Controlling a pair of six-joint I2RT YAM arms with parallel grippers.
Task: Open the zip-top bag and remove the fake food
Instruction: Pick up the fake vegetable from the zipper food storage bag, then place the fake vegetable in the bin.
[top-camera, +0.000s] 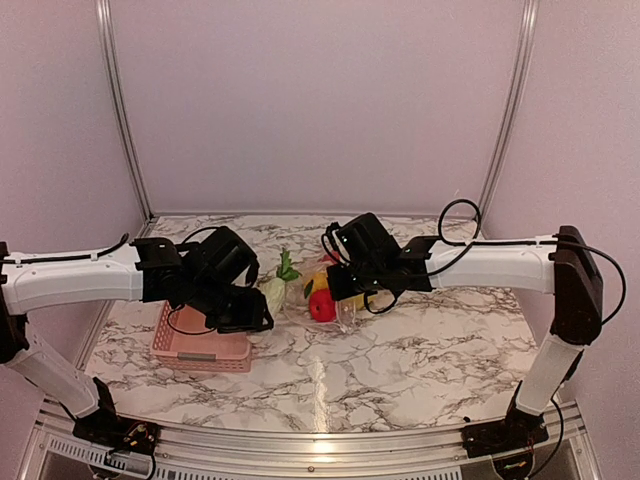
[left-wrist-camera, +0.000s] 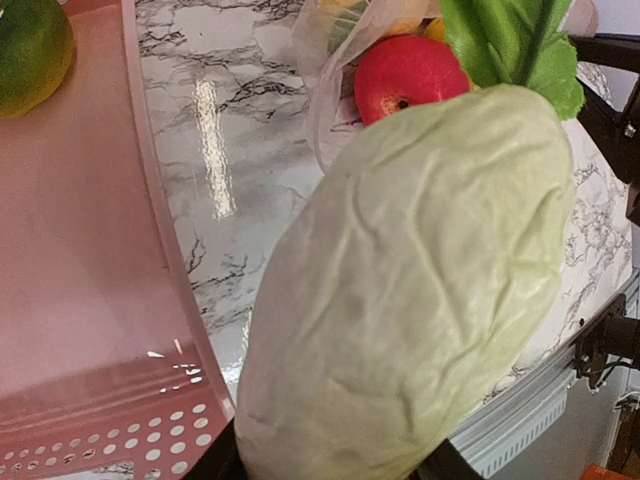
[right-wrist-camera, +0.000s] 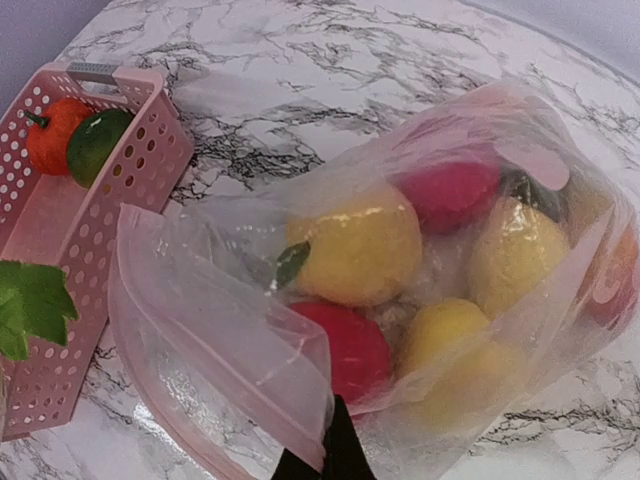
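Note:
Next, my left gripper releases the whitish-green cabbage inside the pink basket (top-camera: 240, 312) (left-wrist-camera: 110, 205), along the basket's side nearest the zip-top bag.
The zip-top bag (right-wrist-camera: 470, 330) lies on the marble table with its mouth open, and several yellow and red pieces of fake food (right-wrist-camera: 355, 245) are inside it. My right gripper (right-wrist-camera: 335, 452) is shut on the bag's edge at the mouth; from above it (top-camera: 347, 287) sits over the bag (top-camera: 345, 312). My left gripper (left-wrist-camera: 330, 470) is shut on a whitish-green cabbage (left-wrist-camera: 410, 290) with green leaves (left-wrist-camera: 510, 40). It holds the cabbage (top-camera: 272, 293) in the air between the bag and the pink basket. The cabbage hides most of its fingers.
The pink perforated basket (top-camera: 200, 350) sits left of the bag, under my left arm. It holds an orange piece (right-wrist-camera: 55, 135) and a green piece (right-wrist-camera: 98, 142). The table's front edge (top-camera: 320, 435) runs along the metal rail.

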